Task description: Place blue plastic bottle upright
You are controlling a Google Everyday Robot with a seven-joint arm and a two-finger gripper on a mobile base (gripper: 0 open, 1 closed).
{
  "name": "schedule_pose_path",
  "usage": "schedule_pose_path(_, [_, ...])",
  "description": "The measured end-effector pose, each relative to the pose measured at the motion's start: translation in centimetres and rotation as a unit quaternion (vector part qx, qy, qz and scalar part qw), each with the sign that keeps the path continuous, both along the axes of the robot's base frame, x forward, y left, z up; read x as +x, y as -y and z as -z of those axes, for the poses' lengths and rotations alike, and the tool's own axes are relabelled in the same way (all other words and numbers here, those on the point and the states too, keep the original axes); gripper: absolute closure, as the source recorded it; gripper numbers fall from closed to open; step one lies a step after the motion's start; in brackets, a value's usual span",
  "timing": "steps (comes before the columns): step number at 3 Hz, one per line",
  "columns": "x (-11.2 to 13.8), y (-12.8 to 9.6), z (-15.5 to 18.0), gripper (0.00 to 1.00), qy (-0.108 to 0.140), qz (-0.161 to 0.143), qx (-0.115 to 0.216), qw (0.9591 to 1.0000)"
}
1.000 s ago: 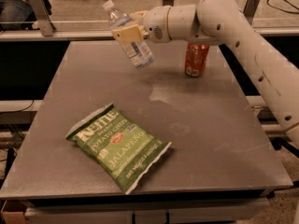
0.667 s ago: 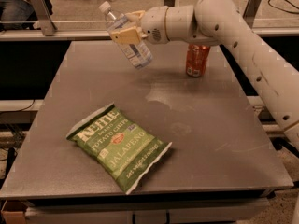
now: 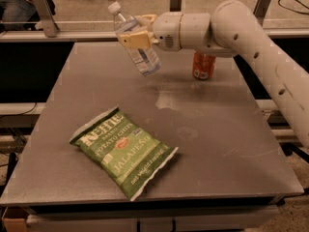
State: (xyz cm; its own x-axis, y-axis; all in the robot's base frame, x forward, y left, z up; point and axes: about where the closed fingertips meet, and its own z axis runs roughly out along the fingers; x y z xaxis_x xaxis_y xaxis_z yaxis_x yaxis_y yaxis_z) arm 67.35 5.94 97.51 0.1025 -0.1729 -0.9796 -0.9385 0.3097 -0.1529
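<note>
My gripper has a spot for the plastic bottle just in front of the orange-red soda can. I need to set the bottle upright there on the table (image 3: 204, 106). The bottle is still held above the table.
The plastic bottle (image 3: 136, 45) is a small clear bottle with a white cap and pale label. It is held in the air above the far left part of the grey table (image 3: 217, 144), tilted with its cap up and to the left. My gripper (image 3: 137, 31) is shut on the bottle's upper body, its tan fingers on either side. The white arm reaches in from the right.
An orange-red soda can (image 3: 203, 65) stands upright at the far side of the table, behind the arm. A green Kettle jalapeño chip bag (image 3: 124, 150) lies flat at the front left. A metal rail (image 3: 58, 33) runs behind the table.
The bottle and gripper have shifted slightly right, and the bottle stays tilted in the grip.
</note>
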Motion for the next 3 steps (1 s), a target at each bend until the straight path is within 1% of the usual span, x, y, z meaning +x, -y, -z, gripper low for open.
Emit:
schedule_pose_path(1, [-2.5, 3.1, -0.5, 1.0, 0.003, 0.003, 0.024, 0.9997])
schedule_pose_path(2, [-4.1, 7.0, -1.2, 1.0, 0.007, 0.005, 0.058, 0.9983])
schedule_pose_path(3, [-5.4, 10.8, -1.6, 1.0, 0.015, 0.005, 0.088, 0.996])
